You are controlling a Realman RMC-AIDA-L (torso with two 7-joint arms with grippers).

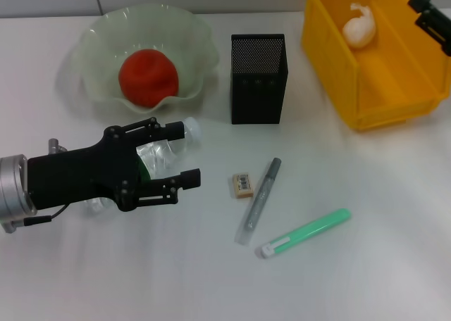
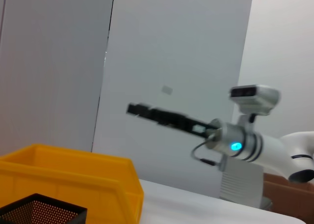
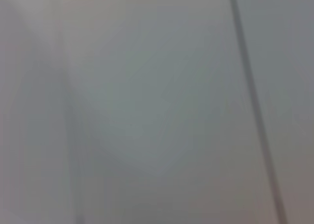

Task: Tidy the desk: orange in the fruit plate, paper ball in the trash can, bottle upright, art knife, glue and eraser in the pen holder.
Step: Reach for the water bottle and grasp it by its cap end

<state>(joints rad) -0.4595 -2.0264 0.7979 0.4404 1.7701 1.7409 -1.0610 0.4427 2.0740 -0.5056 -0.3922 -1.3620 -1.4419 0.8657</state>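
The bottle's neck (image 1: 178,143) is just below its white cap. My left gripper will close there to lift that end and stand the bottle upright.
The bottle (image 1: 159,156) lies on its side on the desk (image 1: 366,279), its white cap pointing toward the pen holder. My left gripper (image 1: 184,154) hangs over it, open, one finger on each side of the bottle's upper body. The orange (image 1: 146,78) rests in the fruit plate. In the trash can (image 1: 380,89) lies the paper ball (image 1: 360,27). The eraser (image 1: 242,184), art knife (image 1: 258,201) and glue (image 1: 304,233) lie on the desk in front of the pen holder (image 1: 258,78). My right gripper (image 1: 431,15) is held up above the trash can's far right.
The left wrist view shows the trash can (image 2: 73,180), the pen holder's rim (image 2: 39,211) and, farther off, my right gripper (image 2: 135,108) raised on its arm before a grey wall. The right wrist view holds only grey wall.
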